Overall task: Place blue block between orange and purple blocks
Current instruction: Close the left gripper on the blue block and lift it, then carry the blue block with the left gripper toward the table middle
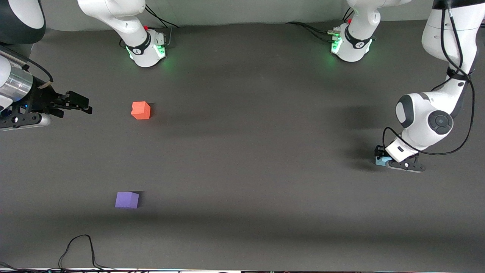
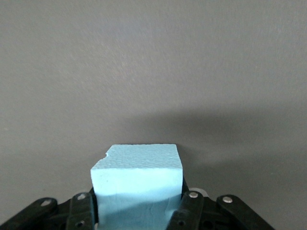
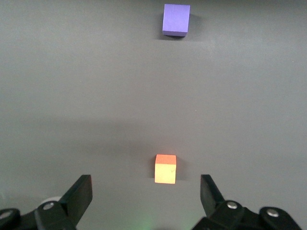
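Observation:
My left gripper needs to let go of the blue block in the middle of the table, slightly nearer the front camera than the orange block [image 1: 237, 139].
The light blue block [image 1: 380, 161] sits at the left arm's end of the table, between the fingers of my left gripper [image 1: 381, 157]. In the left wrist view the block [image 2: 136, 175] fills the gap and both fingers press its sides, so the left gripper [image 2: 138, 197] is shut on it, low at the table. The orange block [image 1: 141, 110] lies toward the right arm's end. The purple block [image 1: 127, 200] lies nearer the front camera than the orange one. My right gripper [image 1: 80, 103] hangs open and empty beside the orange block. The right wrist view shows the right gripper [image 3: 146, 186], the orange block [image 3: 165, 168] and the purple block [image 3: 176, 19].
The dark grey table [image 1: 250, 159] is bare between the blue block and the other two blocks. A black cable [image 1: 77, 248] loops at the table's front edge. The two arm bases [image 1: 148, 49] stand at the back.

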